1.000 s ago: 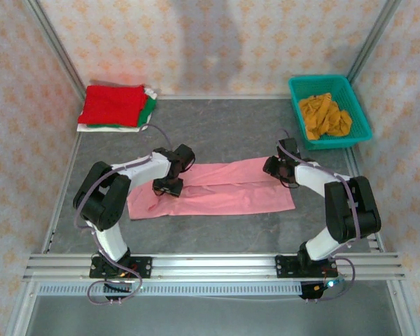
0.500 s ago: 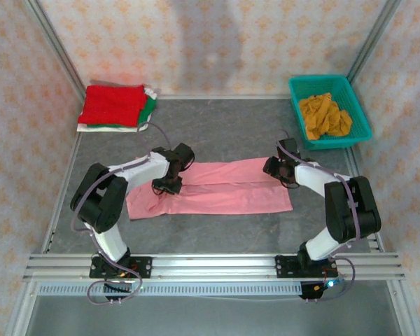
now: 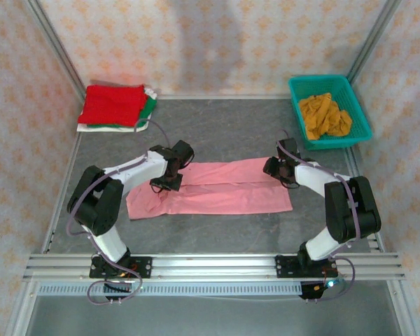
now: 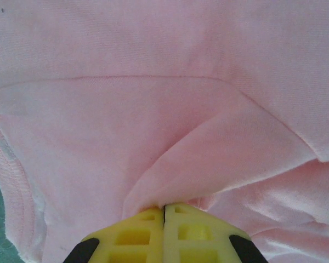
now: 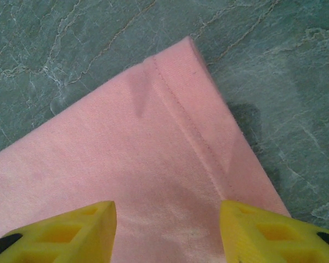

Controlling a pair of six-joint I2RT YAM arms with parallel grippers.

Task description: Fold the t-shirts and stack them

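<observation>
The pink t-shirt lies rumpled next to the left gripper's pinch, so the robot's left gripper should open and take the fold closer to the t-shirt's near edge (image 3: 155,202).
A pink t-shirt (image 3: 224,192) lies folded into a long strip across the middle of the table. My left gripper (image 3: 166,187) is at its left part, shut on a raised pinch of the pink cloth (image 4: 153,109), which bunches up at the closed yellow fingertips of that gripper (image 4: 164,207). My right gripper (image 3: 280,171) stands open over the strip's far right corner. The hemmed pink corner (image 5: 142,153) lies flat between and ahead of the spread fingers of the right gripper (image 5: 167,211). A red t-shirt (image 3: 112,105) tops a folded stack at the back left, with green (image 3: 149,106) and white (image 3: 101,127) edges under it.
A teal lattice basket (image 3: 364,122) at the back right holds a crumpled mustard-orange t-shirt (image 3: 324,115). Metal frame rails run along the table's sides and near edge. Grey table surface (image 3: 224,133) lies between the stack, the basket and the pink shirt.
My left gripper has closed on the pink cloth and shifted a little away from the near edge. The right arm has stayed still.
</observation>
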